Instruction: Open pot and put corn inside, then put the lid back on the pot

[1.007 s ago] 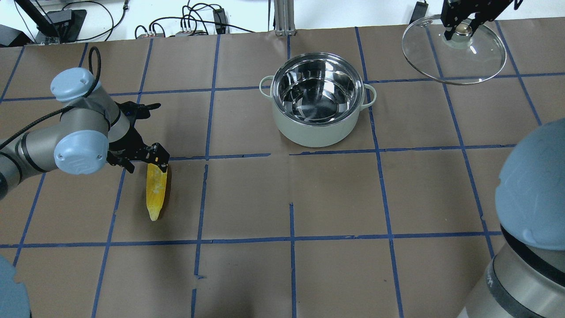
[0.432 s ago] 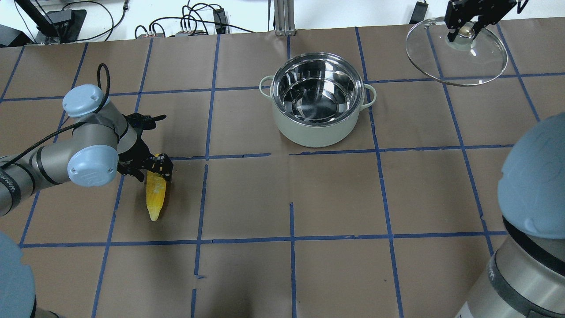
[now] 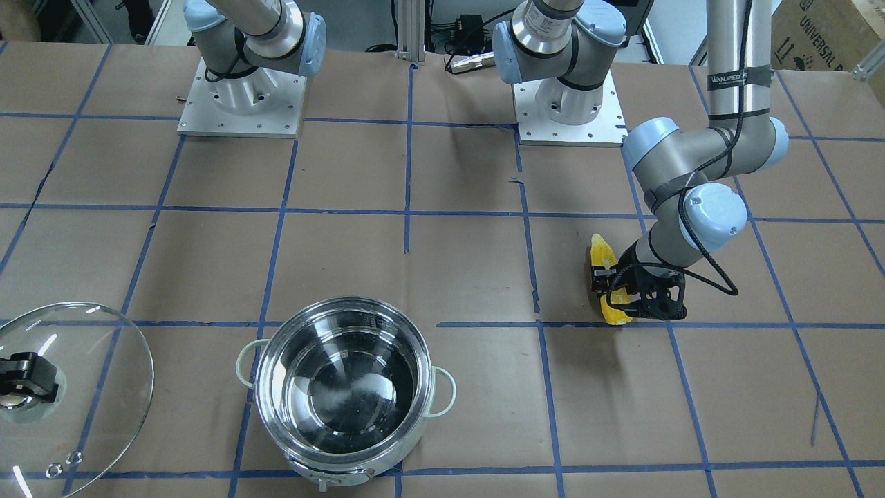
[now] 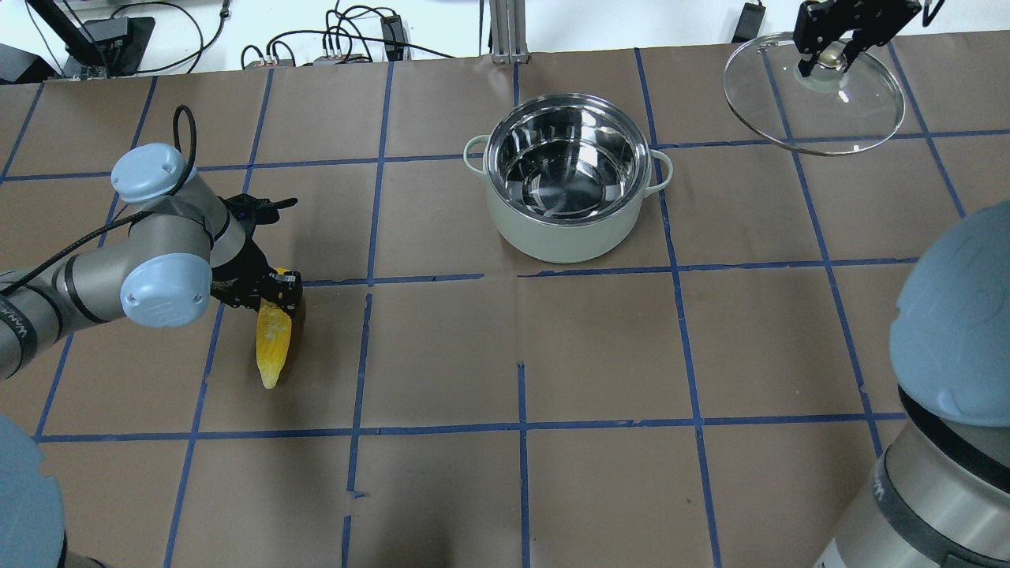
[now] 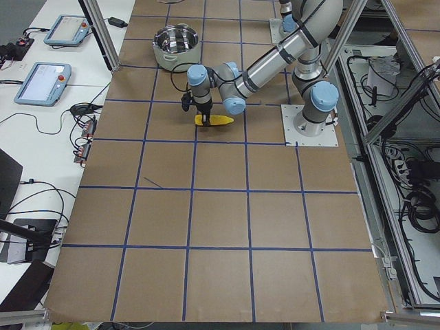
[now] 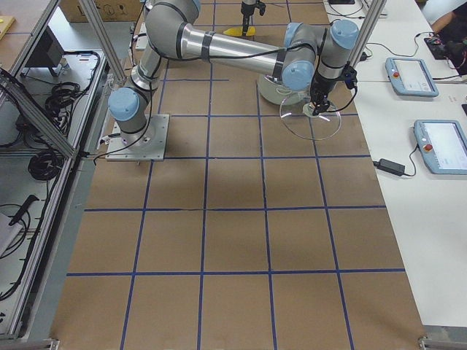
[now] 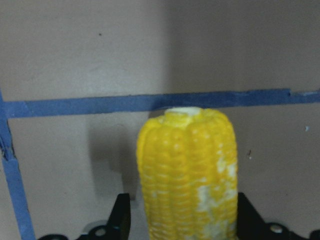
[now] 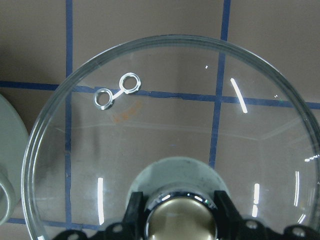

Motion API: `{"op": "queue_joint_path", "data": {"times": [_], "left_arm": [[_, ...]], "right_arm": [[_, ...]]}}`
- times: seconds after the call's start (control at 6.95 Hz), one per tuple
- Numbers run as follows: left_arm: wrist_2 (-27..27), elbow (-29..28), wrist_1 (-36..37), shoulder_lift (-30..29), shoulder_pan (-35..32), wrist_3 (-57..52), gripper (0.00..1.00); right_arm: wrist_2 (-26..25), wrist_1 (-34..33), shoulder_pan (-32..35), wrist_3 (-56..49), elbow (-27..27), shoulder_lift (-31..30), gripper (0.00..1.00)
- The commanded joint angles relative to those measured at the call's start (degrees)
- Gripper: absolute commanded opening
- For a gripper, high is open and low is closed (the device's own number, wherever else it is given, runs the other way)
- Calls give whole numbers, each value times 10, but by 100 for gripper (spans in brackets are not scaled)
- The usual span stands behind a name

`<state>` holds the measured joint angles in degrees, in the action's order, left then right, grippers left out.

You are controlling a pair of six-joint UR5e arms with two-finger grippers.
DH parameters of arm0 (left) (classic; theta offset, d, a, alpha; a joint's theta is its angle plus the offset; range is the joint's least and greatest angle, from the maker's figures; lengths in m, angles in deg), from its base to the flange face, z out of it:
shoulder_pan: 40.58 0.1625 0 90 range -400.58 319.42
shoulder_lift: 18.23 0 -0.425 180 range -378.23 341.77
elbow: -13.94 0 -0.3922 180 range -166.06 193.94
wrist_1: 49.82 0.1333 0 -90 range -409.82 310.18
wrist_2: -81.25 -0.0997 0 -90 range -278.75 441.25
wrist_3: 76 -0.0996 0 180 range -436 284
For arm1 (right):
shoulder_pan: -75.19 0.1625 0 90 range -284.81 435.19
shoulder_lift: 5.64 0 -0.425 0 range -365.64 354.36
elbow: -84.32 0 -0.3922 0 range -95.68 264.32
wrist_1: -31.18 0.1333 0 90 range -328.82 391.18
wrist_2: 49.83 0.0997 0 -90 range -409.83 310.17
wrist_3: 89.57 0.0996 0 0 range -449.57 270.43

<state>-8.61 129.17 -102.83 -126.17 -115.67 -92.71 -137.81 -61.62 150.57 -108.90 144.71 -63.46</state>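
My left gripper is going to let go of the yellow corn high above the open pot's shiny bottom (image 3: pixel 352 397).
The pot (image 4: pixel 568 173) stands open at the far middle of the table, shiny inside and empty; it also shows in the front view (image 3: pixel 342 387). The yellow corn (image 4: pixel 272 347) lies on the table at the left, pointed end toward the robot. My left gripper (image 4: pixel 272 296) is down over its thick end, and the left wrist view shows the corn (image 7: pixel 187 175) between both fingers (image 7: pixel 120 220), with a gap at the left one. My right gripper (image 4: pixel 828 55) is shut on the knob (image 8: pixel 182 220) of the glass lid (image 4: pixel 817 91) and holds it above the table, to the right of the pot.
Brown paper with a blue tape grid covers the table (image 4: pixel 521 355). Cables and boxes lie beyond the far edge (image 4: pixel 355 39). The two arm bases (image 3: pixel 238 97) stand at the robot's side. Tablets rest on a side bench (image 6: pixel 412 76).
My left gripper has come down onto the corn's thick end and is closing on it; the corn has shifted slightly. The right gripper has carried the lid a little to the right.
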Motion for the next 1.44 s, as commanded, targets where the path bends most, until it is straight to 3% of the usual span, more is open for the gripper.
{"op": "queue_joint_path", "data": {"times": [0.0,0.58,0.72,1.01,1.29], "left_arm": [[-1,-56,-52,16,-37,72,13],[20,-308,-256,-23,-151,238,13],[49,-366,-270,-51,-186,297,13],[57,-466,-284,-110,-259,383,13],[71,-514,-275,-166,-302,434,13]], "right_arm": [[0,0,0,0,0,1,17],[0,-4,0,0,-3,8,17],[0,-5,1,0,-4,8,16],[0,-5,1,1,-5,8,16],[0,-5,2,1,-4,8,16]]}}
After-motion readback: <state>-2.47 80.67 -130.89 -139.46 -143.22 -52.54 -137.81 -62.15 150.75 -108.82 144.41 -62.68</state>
